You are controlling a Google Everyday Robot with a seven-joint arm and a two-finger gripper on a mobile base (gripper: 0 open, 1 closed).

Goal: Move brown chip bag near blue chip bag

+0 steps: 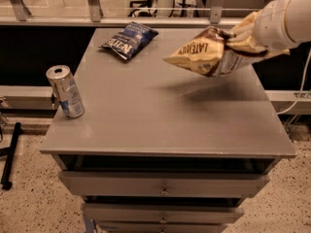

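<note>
Next, my gripper releases the brown chip bag on the grey table, right up against the blue chip bag's near edge (pixel 147 45).
The brown chip bag (pixel 206 52) hangs in the air above the right back part of the grey table (pixel 160 115), its tan end pointing left. My gripper (pixel 243 37) is shut on the bag's right end, mostly hidden by the crinkled foil, with the white arm (pixel 284 18) coming in from the upper right. The blue chip bag (pixel 129 39) lies flat near the table's back edge, left of centre, well apart from the brown bag.
A silver and blue drink can (pixel 65 91) stands upright near the table's left edge. Drawers (pixel 163 186) sit under the tabletop. A rail and glass panel (pixel 146 13) run behind the table. A cable (pixel 299 93) hangs at the right.
</note>
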